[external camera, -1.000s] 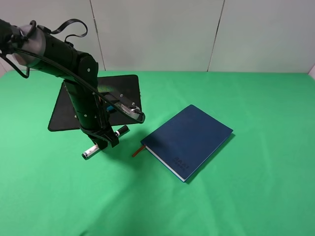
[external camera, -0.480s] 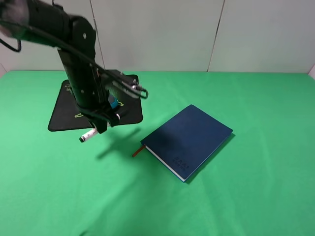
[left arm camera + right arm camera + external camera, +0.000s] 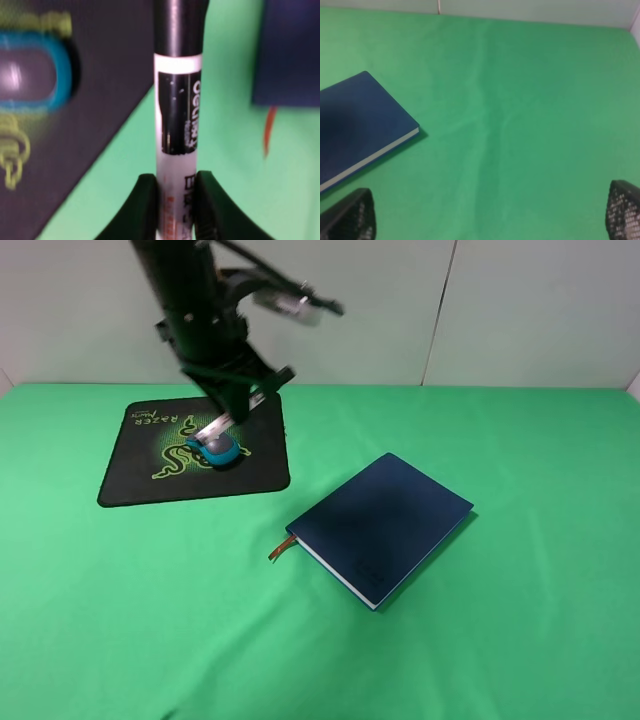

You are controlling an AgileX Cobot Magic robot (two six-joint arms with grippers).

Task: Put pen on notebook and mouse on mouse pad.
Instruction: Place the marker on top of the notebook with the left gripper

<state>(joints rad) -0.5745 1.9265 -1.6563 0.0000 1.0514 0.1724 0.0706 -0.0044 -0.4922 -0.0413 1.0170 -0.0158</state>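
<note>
The robot's left gripper should lay the pen down flat on the middle of the navy notebook's cover [image 3: 380, 516].
My left gripper [image 3: 238, 406] hangs high above the mouse pad [image 3: 135, 475], shut on the pen [image 3: 228, 418], a white marker with a black cap. In the left wrist view the pen [image 3: 177, 115] sticks out from between the closed fingers [image 3: 142, 205]. The grey and teal mouse [image 3: 218, 450] rests on the black pad's right part, just under the pen; the wrist view shows the mouse [image 3: 30, 75] too. The navy notebook [image 3: 385, 525] lies flat to the right with nothing on it. My right gripper [image 3: 487, 215] is open and empty over green cloth beside the notebook [image 3: 360, 120].
Green cloth [image 3: 520, 620] covers the table. A brown ribbon bookmark [image 3: 283, 545] pokes out of the notebook's near-left corner. White wall panels [image 3: 500, 310] stand behind the table. The right arm does not appear in the exterior view.
The left arm has lifted the pen off the cloth and carried it up and toward the back, over the mouse pad. The mouse is now uncovered. Notebook and right gripper are unmoved.
</note>
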